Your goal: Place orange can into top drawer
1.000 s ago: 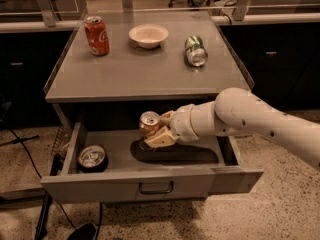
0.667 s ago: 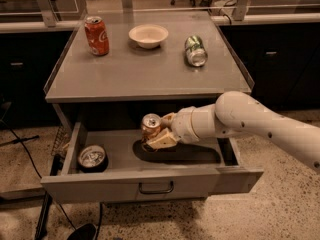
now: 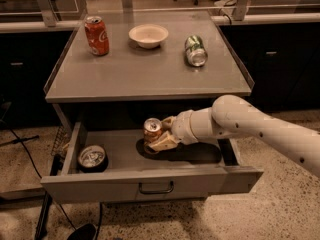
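Next, my gripper lets go of the orange can, upright on the drawer's bottom just behind the drawer's handle (image 3: 155, 150).
The top drawer (image 3: 150, 181) is pulled open below the grey table top. My gripper (image 3: 159, 136) reaches in from the right over the drawer and is shut on the orange can (image 3: 151, 130). The can is upright, silver top up, held just above the drawer floor near its middle. A shadow lies under it, so I cannot tell whether it touches the floor.
A second can (image 3: 92, 157) stands at the drawer's left end, seen from the top. On the table top stand a red cola can (image 3: 96, 35), a white bowl (image 3: 148, 35) and a green-and-silver can (image 3: 195, 50) lying on its side. Dark cabinets flank the table.
The gripper with the orange can has shifted slightly and sits a little lower in the drawer. Nothing else in the drawer or on the table top has moved, but a person's legs in the background have.
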Controlling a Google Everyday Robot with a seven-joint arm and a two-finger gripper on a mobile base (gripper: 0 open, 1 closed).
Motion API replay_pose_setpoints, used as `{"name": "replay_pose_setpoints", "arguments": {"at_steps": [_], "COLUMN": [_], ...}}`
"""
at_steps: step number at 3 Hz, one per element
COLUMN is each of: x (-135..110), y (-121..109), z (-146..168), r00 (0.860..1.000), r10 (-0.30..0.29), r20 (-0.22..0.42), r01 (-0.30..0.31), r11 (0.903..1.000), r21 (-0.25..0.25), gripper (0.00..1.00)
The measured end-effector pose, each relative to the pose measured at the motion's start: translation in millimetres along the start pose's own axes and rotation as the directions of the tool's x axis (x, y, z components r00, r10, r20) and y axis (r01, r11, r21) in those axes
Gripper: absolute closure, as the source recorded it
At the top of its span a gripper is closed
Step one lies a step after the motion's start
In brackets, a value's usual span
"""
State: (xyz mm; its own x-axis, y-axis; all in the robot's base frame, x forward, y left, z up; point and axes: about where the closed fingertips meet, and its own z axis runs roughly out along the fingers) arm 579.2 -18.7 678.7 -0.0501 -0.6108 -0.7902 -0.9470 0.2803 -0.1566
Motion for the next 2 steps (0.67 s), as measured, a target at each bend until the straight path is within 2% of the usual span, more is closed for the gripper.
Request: {"name": "replay_pose_setpoints", "arguments": {"at_steps": [1, 2], "x": [33.3, 39.0], "y": [-3.5, -4.3], "z": [17.4, 21.0], "r00": [1.0, 1.0], "r10": [-0.004, 0.005], "r20": [-0.027, -0.025], "r01": [0.003, -0.006], "r11": [0.9996, 0.9995], "r21": [-0.028, -0.032], "gripper": [1.0, 1.0]}}
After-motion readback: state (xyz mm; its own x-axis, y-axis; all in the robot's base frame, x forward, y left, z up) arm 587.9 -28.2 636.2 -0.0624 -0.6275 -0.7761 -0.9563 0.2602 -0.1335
